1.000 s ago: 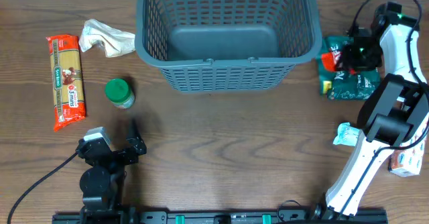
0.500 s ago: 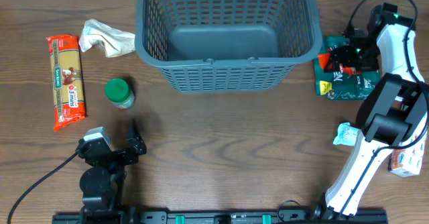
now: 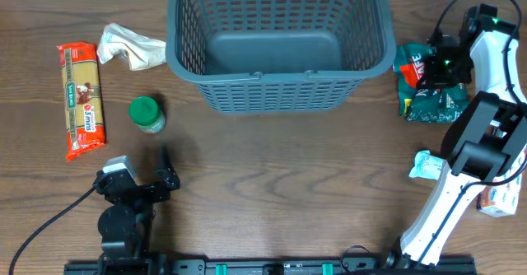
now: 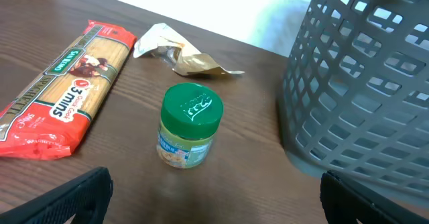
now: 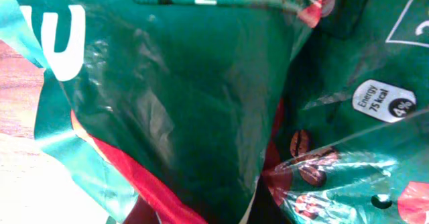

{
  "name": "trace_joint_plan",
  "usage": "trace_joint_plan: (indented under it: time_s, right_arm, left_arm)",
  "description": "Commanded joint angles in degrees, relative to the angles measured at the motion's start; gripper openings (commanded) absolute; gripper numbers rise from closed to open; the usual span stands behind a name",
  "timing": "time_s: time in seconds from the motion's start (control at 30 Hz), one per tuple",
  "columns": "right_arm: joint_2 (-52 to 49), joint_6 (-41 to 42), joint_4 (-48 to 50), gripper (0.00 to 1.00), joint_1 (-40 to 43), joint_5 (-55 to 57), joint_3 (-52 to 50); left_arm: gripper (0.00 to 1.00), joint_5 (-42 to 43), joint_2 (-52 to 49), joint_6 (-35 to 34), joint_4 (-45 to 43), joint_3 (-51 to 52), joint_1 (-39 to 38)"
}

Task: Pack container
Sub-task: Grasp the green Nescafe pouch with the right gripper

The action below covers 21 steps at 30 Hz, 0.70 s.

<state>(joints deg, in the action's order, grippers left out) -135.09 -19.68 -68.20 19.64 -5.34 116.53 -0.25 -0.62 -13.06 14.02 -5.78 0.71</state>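
Note:
Next, my right gripper needs to lift the green coffee bag over to the grey-blue basket (image 3: pixel 287 48) and let it drop to the bottom from above, by the basket's front side.
The container (image 3: pixel 280 76), a grey-blue lattice basket, stands empty at the back middle of the table; its wall (image 4: pixel 375 83) fills the right of the left wrist view. My right gripper (image 3: pixel 443 66) is down on a green coffee bag (image 3: pixel 428 90) just right of the container, shut on its crumpled foil. That bag (image 5: pixel 201 83) fills the right wrist view and hides the fingers. My left gripper (image 3: pixel 165 173) rests open near the front left, nothing between its fingers. A green-lidded jar (image 4: pixel 191 125) stands ahead of it.
A red spaghetti pack (image 3: pixel 82 100) lies at the far left, with a crumpled beige packet (image 3: pixel 130 47) behind the jar (image 3: pixel 146 114). A small teal packet (image 3: pixel 426 165) and a white-and-orange box (image 3: pixel 498 199) lie beside the right arm's base.
The right gripper has closed on the green bag. The bag slid a little left, then back right and bunched up. The left arm has not moved.

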Motion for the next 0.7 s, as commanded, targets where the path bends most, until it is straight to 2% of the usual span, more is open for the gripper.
trace_joint_plan:
  time_s: [0.0, 0.3, 0.67]
  right_arm:
    - [-6.01, 0.87, -0.7, 0.01, -0.11, -2.49, -3.67]
    - [-4.0, 4.24, -0.55, 0.01, -0.13, -2.64, -0.55]
    - [10.38, 5.11, 1.53, 0.01, -0.15, -1.95, 0.04]
  left_arm:
    - [0.98, -0.46, 0.35, 0.96, 0.44, 1.36, 0.28]
    - [0.98, -0.46, 0.35, 0.96, 0.44, 1.36, 0.28]
    - [0.99, -0.46, 0.35, 0.96, 0.44, 1.36, 0.28]
